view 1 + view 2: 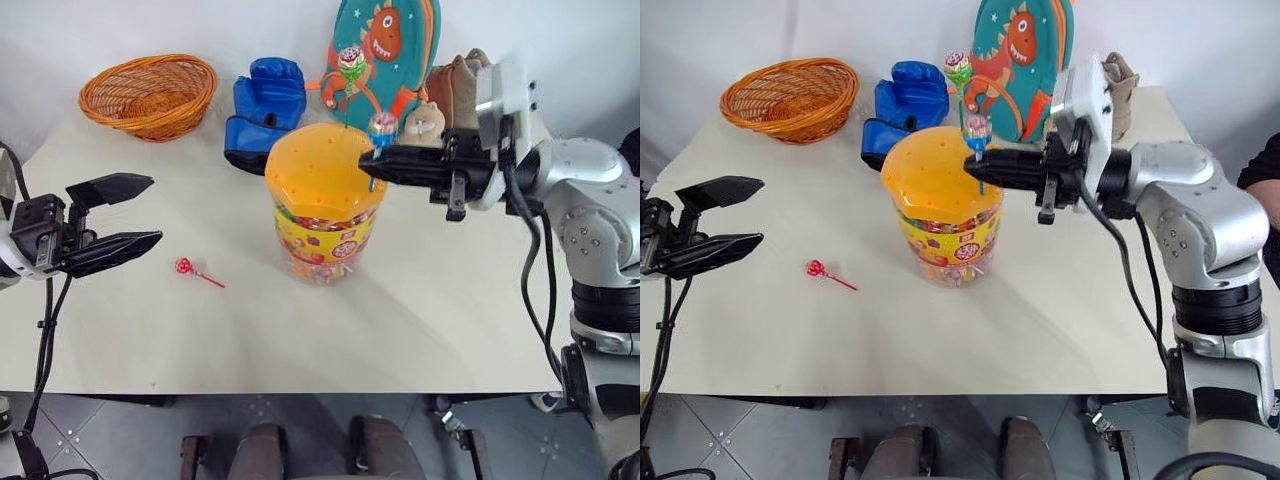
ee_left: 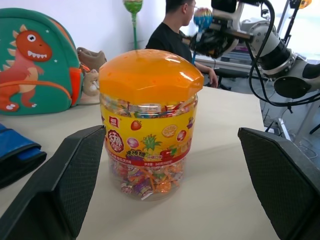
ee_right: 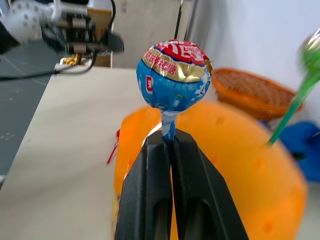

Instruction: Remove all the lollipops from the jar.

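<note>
Next, my right gripper puts the blue-wrapped lollipop down on the bare table (image 1: 426, 221) next to the jar, in front of the plush toy.
The jar (image 1: 322, 215), clear with a holed orange lid (image 1: 318, 165), stands mid-table. My right gripper (image 1: 370, 162) reaches level over the lid, shut on the stick of a blue-wrapped lollipop (image 1: 383, 125), also seen as lollipop (image 3: 174, 75) above the closed fingers (image 3: 150, 170). The stick's lower end shows below the fingers against the lid; I cannot tell whether it is still in a hole. A green-stick lollipop (image 1: 351, 62) stands upright in the lid's far side. A red-stick lollipop (image 1: 186, 267) lies on the table left of the jar. My left gripper (image 1: 118, 214) hovers open at the left, empty.
A woven orange basket (image 1: 150, 93) sits at the back left. A blue boxing glove (image 1: 262, 110), a dinosaur backpack (image 1: 385, 50) and a plush toy (image 1: 450, 95) stand behind the jar. A person (image 2: 175, 30) sits beyond the table.
</note>
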Controlling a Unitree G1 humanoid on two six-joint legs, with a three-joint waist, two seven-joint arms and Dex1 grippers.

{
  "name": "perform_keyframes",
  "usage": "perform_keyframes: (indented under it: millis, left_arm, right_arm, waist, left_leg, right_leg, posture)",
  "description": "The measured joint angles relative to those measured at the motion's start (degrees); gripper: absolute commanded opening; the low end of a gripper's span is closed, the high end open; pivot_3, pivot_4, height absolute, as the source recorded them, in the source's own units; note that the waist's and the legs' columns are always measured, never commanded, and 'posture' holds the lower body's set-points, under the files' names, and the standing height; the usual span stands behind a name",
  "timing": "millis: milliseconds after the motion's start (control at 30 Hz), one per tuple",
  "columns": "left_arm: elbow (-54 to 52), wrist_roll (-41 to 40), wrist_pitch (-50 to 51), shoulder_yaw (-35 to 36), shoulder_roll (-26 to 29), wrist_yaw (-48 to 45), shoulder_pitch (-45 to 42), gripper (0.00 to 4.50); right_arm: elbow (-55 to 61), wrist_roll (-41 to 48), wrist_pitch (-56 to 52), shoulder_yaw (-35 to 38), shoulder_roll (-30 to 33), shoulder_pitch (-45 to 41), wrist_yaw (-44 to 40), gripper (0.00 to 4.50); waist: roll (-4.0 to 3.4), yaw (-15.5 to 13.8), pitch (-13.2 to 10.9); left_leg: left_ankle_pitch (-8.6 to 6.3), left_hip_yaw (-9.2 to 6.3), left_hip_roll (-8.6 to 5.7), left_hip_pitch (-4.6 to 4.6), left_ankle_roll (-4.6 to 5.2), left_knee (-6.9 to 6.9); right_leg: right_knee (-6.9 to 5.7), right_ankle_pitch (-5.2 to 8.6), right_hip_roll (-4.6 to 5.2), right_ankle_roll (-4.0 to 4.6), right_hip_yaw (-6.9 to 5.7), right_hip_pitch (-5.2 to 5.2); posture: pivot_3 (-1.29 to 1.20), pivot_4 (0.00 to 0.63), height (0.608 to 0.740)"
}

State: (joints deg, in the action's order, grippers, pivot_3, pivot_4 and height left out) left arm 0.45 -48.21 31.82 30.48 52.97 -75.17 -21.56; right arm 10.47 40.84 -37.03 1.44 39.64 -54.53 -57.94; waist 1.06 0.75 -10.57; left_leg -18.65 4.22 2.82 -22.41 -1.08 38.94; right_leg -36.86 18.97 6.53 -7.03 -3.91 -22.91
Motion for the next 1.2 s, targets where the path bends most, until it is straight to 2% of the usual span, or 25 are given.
perform_keyframes:
  millis: [233, 367, 533, 667, 800, 967, 1067, 1200]
  left_arm:
    - [-3.28, -1.10, 0.20, -1.79, -1.34, 0.10, -0.01, 4.50]
    - [-7.59, -2.14, 0.93, -5.11, -2.86, 0.09, -0.41, 4.50]
    - [-12.35, -2.66, 1.47, -9.45, -4.33, 0.00, -0.28, 4.50]
    - [-15.09, -2.50, 1.35, -11.85, -4.89, -0.25, 2.11, 4.50]
    - [-15.30, -0.73, -0.06, -12.50, -4.45, -1.78, 5.29, 4.50]
    - [-13.80, 1.97, -2.32, -13.08, -4.20, -2.71, 8.41, 4.50]
    - [-13.63, 3.61, -3.41, -13.55, -3.66, -3.18, 10.71, 4.50]
    - [-14.24, 3.31, -3.52, -13.06, -3.68, -1.76, 11.24, 4.50]
  right_arm:
    - [-2.10, 1.71, -2.13, 3.10, 0.17, -4.34, 1.63, 0.02]
    - [-2.48, 2.11, -5.15, 5.66, 5.93, -4.10, 1.59, 0.02]
    - [-1.50, 1.90, -9.65, 9.33, 16.11, 8.24, -0.63, 0.02]
    - [0.20, 0.61, -11.67, 13.97, 20.39, 24.95, -0.87, 0.02]
    - [0.92, -2.96, -10.77, 13.65, 19.98, 33.97, 0.94, 0.02]
    - [-0.13, -7.98, -7.89, 6.43, 14.91, 34.60, 3.93, 0.02]
    - [-3.93, -11.09, -6.61, 3.36, 13.63, 31.82, 5.27, 0.71]
    - [-6.37, -13.67, -5.53, 1.05, 13.53, 30.17, 5.06, 2.04]
  waist:
    - [0.00, 0.33, 0.00]
    - [0.00, -0.25, 0.00]
    - [0.01, -0.75, 0.00]
    - [0.00, -0.54, 0.00]
    - [-0.06, -0.18, -0.03]
    - [-0.09, -0.15, -0.05]
    - [-0.11, -0.27, -0.06]
    - [-0.10, -0.81, -0.06]
  left_leg:
    - [-0.01, 0.05, -0.03, -0.02, 0.01, 0.00]
    - [-0.06, 0.06, -0.05, -0.04, 0.09, 0.01]
    - [-0.15, 0.16, -0.07, -0.02, 0.20, 0.03]
    - [-0.15, 0.30, -0.01, 0.05, 0.21, 0.01]
    - [-0.15, 0.45, 0.00, 0.20, 0.21, 0.01]
    - [-0.15, 0.46, -0.01, 0.22, 0.20, 0.05]
    - [-0.16, 0.47, -0.01, 0.19, 0.20, 0.04]
    - [-0.17, 0.42, -0.02, 0.12, 0.22, 0.04]
  right_leg:
    - [-0.01, 0.00, 0.06, 0.00, 0.05, -0.02]
    - [0.02, 0.00, 0.08, 0.00, 0.06, -0.02]
    - [0.13, -0.01, 0.09, -0.02, 0.14, 0.05]
    - [0.21, -0.03, 0.03, -0.06, 0.23, 0.05]
    - [0.14, -0.03, 0.00, -0.06, 0.36, 0.04]
    - [0.30, -0.03, 0.02, -0.06, 0.40, 0.04]
    - [0.25, -0.04, 0.02, -0.08, 0.41, 0.02]
    - [0.22, -0.05, 0.05, -0.10, 0.38, 0.03]
  posture:
    - [0.00, 0.150, 0.740]
    - [0.00, 0.150, 0.740]
    - [0.00, 0.150, 0.740]
    - [0.00, 0.150, 0.740]
    - [0.00, 0.150, 0.740]
    - [0.00, 0.150, 0.740]
    - [0.00, 0.150, 0.740]
    - [0.00, 0.150, 0.740]
